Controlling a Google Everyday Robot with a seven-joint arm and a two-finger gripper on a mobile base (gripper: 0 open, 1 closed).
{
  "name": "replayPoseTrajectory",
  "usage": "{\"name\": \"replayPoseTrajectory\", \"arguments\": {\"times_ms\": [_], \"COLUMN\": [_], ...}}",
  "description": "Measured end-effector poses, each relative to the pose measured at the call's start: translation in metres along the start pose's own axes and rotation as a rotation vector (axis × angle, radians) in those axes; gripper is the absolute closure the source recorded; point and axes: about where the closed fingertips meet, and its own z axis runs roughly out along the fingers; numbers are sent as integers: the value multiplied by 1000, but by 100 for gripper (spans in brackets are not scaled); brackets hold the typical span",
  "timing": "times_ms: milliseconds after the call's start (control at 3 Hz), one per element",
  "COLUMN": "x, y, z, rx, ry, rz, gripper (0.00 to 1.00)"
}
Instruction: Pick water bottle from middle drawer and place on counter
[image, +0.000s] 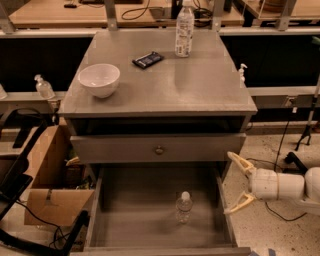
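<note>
The water bottle is in the open middle drawer. Next, my gripper needs to go there and close around the water bottle's body (183, 208), under its white cap.
The water bottle (183, 206), small, clear and ribbed with a white cap, stands upright on the floor of the open middle drawer (125, 215), right of the drawer's centre. My gripper (234, 183) is at the drawer's right wall, to the right of the bottle and apart from it. Its two pale fingers (240, 162) are spread open and point left, with nothing between them. The counter (200, 85) is the broad grey cabinet top above.
On the counter stand a white bowl (99, 79), a dark flat packet (148, 59) and a labelled bottle (184, 30). A shallower drawer front with a knob (159, 149) sits above the open drawer. A cardboard box (52, 185) and cables lie at the left.
</note>
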Motion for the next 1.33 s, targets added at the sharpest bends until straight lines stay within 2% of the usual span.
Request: {"name": "replayPoseTrajectory", "arguments": {"times_ms": [333, 667, 1000, 1333], "x": [-1, 22, 59, 76], "y": [2, 20, 50, 65], "z": [9, 51, 108, 132], "rx": [-15, -55, -105, -126], "ry": [-7, -40, -77, -86], "rz": [16, 63, 96, 110], "gripper": [0, 0, 0, 0]}}
